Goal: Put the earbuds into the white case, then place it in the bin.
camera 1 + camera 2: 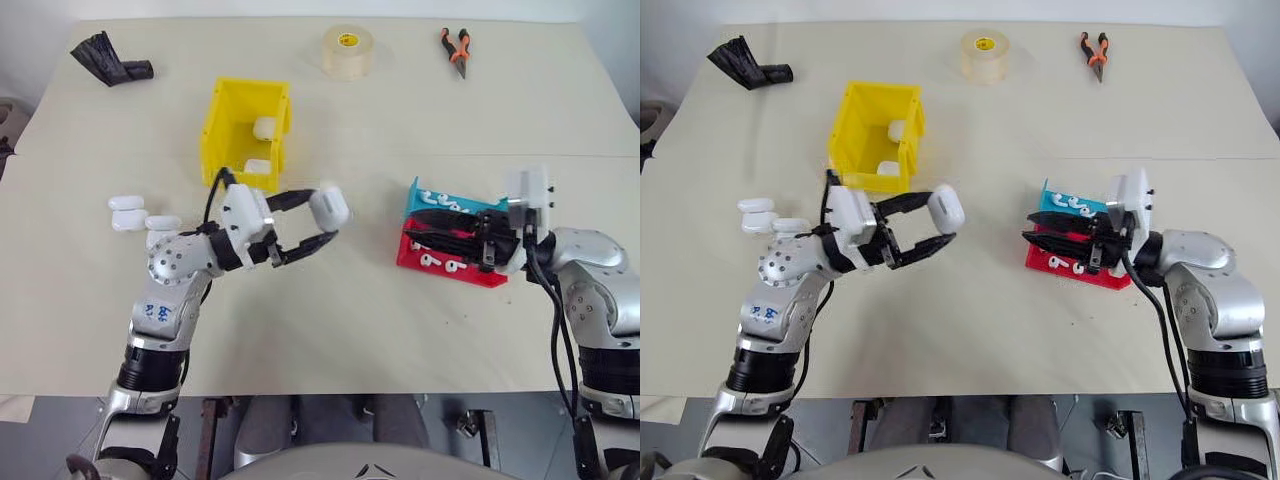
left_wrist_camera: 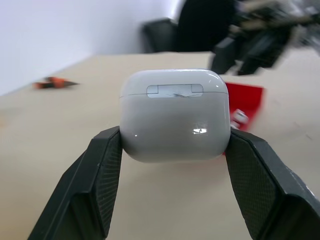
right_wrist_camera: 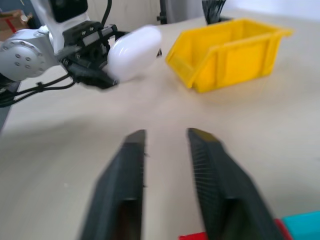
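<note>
Next, my left gripper releases the closed white case next to the other white cases in the yellow bin [image 1: 240, 152].
My left gripper [image 1: 328, 218] is shut on a white case [image 1: 331, 206], lid closed, held in the air near the table's middle; the left wrist view shows the case's [image 2: 175, 115] hinge side squeezed between both pads. The yellow bin [image 1: 222, 140] stands just beyond it with two white cases inside. My right gripper [image 1: 410, 228] hovers over the red tray [image 1: 470, 274] and blue tray [image 1: 425, 203], pointing left, open with nothing between its fingers [image 3: 132, 165]. Small white earbuds [image 1: 1065, 200] lie in the blue tray, and more [image 1: 1055, 263] lie in the red one.
Two spare white cases [image 1: 128, 212] lie open on the table left of my left arm. At the far edge are a tape roll [image 1: 347, 50], orange-handled pliers [image 1: 456, 50] and a black crumpled object [image 1: 108, 60].
</note>
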You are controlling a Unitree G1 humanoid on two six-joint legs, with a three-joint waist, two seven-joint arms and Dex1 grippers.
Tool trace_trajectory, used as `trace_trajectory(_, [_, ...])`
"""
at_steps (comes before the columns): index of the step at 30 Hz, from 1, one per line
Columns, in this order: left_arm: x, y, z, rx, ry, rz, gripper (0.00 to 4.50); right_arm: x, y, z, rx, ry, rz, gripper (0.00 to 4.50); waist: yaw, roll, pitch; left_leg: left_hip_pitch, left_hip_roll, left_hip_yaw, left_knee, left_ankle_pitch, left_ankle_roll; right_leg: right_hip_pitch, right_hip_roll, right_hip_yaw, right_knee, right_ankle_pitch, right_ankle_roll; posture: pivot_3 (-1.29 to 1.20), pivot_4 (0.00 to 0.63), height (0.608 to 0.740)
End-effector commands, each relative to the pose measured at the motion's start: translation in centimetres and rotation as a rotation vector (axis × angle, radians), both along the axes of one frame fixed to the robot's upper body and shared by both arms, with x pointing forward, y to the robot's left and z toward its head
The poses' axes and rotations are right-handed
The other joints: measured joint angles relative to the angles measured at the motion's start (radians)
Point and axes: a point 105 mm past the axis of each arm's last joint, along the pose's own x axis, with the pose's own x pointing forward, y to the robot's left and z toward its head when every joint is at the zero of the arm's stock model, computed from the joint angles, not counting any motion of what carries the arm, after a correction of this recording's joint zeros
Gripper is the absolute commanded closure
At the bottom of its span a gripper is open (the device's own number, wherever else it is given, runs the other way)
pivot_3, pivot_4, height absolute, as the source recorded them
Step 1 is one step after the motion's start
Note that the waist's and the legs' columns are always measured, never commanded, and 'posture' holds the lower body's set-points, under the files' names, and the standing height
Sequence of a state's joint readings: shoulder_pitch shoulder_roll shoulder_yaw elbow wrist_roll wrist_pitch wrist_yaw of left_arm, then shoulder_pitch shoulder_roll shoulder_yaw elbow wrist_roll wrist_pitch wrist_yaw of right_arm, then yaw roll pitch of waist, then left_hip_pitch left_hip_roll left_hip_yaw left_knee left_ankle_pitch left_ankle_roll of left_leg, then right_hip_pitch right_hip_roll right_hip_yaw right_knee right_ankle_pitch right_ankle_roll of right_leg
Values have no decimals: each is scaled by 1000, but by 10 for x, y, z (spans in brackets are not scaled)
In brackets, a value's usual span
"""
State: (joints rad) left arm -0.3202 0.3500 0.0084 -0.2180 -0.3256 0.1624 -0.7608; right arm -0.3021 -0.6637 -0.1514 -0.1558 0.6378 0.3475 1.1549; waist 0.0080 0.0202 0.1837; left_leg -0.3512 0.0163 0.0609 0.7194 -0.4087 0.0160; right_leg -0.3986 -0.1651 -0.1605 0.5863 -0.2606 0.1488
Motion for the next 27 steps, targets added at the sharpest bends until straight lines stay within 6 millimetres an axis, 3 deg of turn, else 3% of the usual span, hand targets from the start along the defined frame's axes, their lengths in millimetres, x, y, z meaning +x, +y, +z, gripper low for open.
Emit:
trace_trajectory(1, [-2,20,20,-138,-14,149,1568,-2,-6,25,53,-194,-71,1847,0,0,0,0,0,0,0,0,0,0,0,0,0,0,0,0,150,740])
trace_trajectory(6, [2,51,18,-238,48,386,1568,4,-12,39,108,-288,-179,105,3,0,0,0,0,0,0,0,0,0,0,0,1,0,0,0,150,740])
trace_trajectory(10, [19,71,17,-269,88,528,1568,4,-12,30,98,-271,-193,44,15,0,0,0,0,0,0,0,0,0,0,1,1,0,0,0,150,740])
trace_trajectory(19, [79,71,41,-172,0,572,1568,8,-3,23,95,-246,-184,44,14,-1,0,1,-1,1,-1,0,0,0,0,0,0,0,0,0,150,740])
trace_trajectory(22, [104,72,38,-113,54,599,1568,8,2,23,97,-245,-177,44,13,-1,0,1,-1,1,-2,0,0,0,0,-1,-1,0,0,0,150,740])
trace_trajectory(27, [112,70,39,-125,72,593,1568,6,6,21,100,-241,-170,44,9,-1,0,1,-1,2,-2,0,0,0,0,0,-1,0,0,0,150,740])
